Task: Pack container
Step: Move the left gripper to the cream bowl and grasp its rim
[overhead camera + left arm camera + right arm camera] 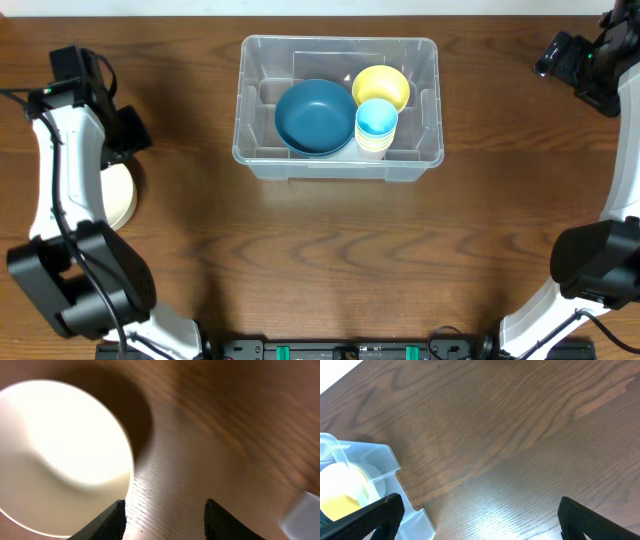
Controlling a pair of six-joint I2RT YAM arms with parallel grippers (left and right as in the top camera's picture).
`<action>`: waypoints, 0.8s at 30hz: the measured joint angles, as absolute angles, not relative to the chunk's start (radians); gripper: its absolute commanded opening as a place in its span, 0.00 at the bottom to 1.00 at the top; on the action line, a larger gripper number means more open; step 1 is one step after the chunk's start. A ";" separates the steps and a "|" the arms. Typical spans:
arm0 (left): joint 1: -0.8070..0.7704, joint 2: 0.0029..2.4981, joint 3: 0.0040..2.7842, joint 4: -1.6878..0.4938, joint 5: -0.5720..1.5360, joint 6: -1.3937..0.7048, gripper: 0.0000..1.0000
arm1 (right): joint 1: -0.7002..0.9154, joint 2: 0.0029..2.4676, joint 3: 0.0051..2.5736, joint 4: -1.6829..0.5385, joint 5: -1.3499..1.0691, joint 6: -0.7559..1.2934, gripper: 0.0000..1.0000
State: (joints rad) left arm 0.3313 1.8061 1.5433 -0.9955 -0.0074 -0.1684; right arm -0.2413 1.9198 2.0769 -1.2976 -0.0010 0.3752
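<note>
The robot's left gripper will close on the cream bowl's rim (129, 174) (132, 467), on the side that faces the clear plastic container.
The clear plastic container (249, 110) stands at the middle back of the table. It holds a dark blue bowl (315, 117), a yellow bowl (381, 87) and a light blue cup in a cream cup (376, 127). A cream bowl (121, 197) sits on the table at the left, partly under my left arm. My left gripper (165, 516) is open and empty, low over the wood just right of the cream bowl (60, 455). My right gripper (480, 515) is open and empty, above bare table to the right of the container's corner (387, 462).
The wooden table (330, 260) spreads in front of the container. My right arm's wrist (565, 58) is at the far right back corner. A blurred corner of the container (302, 516) shows in the left wrist view.
</note>
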 measured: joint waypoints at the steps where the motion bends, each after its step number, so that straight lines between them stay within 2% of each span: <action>1: 0.342 1.825 1.543 -0.996 -0.008 -0.176 0.51 | -0.241 1.920 2.077 -1.298 -0.001 0.375 0.99; 11: 0.402 2.000 1.543 -0.989 -0.008 -0.188 0.50 | -0.241 1.920 2.077 -1.298 -0.001 0.375 0.99; 13: 0.406 2.028 1.543 -0.985 -0.007 -0.191 0.36 | -0.241 1.920 2.077 -1.298 -0.001 0.375 0.99; 15: 0.408 2.052 1.543 -0.982 -0.006 -0.196 0.13 | -0.241 1.920 2.077 -1.298 -0.001 0.375 0.99; 16: 0.408 2.060 1.543 -0.980 -0.006 -0.202 0.06 | -0.241 1.920 2.077 -1.298 -0.001 0.375 0.99; 24: 0.408 2.070 1.543 -0.976 0.001 -0.206 0.06 | -0.241 1.920 2.077 -1.298 -0.001 0.375 0.99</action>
State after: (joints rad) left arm 0.4080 2.0697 1.5429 -0.9764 0.0006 -0.2058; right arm -0.2413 1.9198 2.0769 -1.2976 -0.0010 0.3752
